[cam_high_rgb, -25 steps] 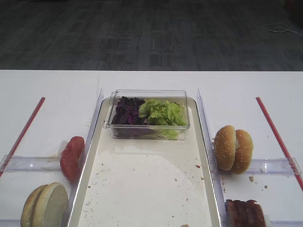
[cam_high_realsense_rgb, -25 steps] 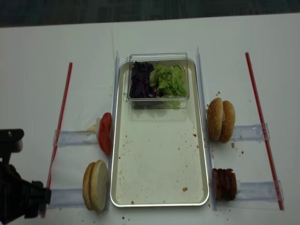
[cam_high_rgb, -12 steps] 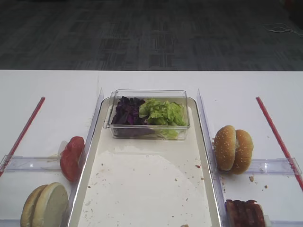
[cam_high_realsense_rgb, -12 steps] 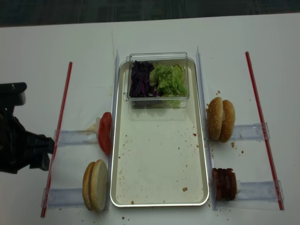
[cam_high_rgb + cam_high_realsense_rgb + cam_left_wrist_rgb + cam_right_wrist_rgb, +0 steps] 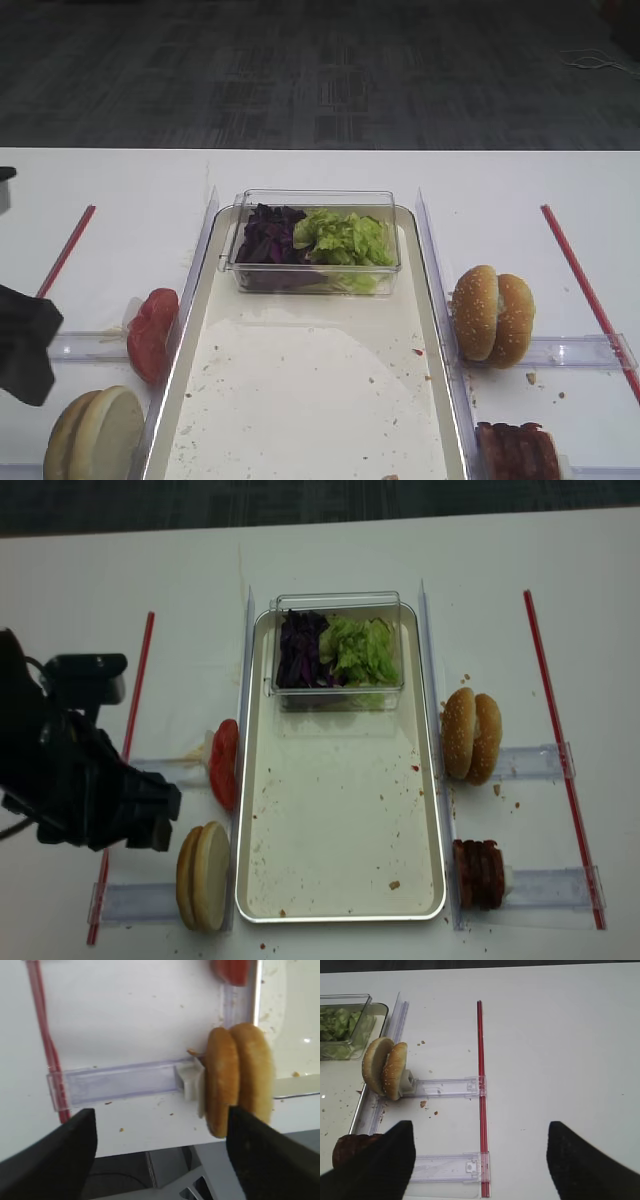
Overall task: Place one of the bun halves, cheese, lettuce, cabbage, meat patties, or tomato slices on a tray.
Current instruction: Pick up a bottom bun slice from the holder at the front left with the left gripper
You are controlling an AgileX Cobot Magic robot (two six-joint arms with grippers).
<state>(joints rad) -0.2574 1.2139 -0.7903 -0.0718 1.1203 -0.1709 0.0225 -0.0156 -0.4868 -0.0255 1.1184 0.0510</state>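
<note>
The bun half [image 5: 212, 872] [image 5: 255, 1070] closest to the tray's side lies beside the other bun half. Next, I move my left gripper to it and close on its top edge.
The tray [image 5: 340, 810] lies in the middle with a bare, crumb-speckled floor. At its far end a clear box holds purple cabbage [image 5: 297, 652] and green lettuce [image 5: 360, 650]. Two bun halves [image 5: 203, 875] stand on edge left of the tray, tomato slices [image 5: 224, 764] beyond them. Meat patties [image 5: 480, 873] stand at the tray's right. Cheese is out of view. My left gripper [image 5: 160, 1155] is open and holds nothing, with the bun halves [image 5: 240, 1077] by its right finger. My right gripper [image 5: 477, 1160] is open and holds nothing above the table right of the patties [image 5: 350, 1147].
Golden sesame buns [image 5: 472, 735] stand on edge right of the tray. Clear plastic holders [image 5: 150, 772] and red strips [image 5: 548, 720] lie on both sides. The left arm [image 5: 80, 780] hangs over the left strip. The table's near edge [image 5: 150, 1135] shows in the left wrist view.
The left arm has come in from the near left corner, moving forward and right to stand beside the bun halves and tomato slices. Its jaws stay open. The food has not moved.
</note>
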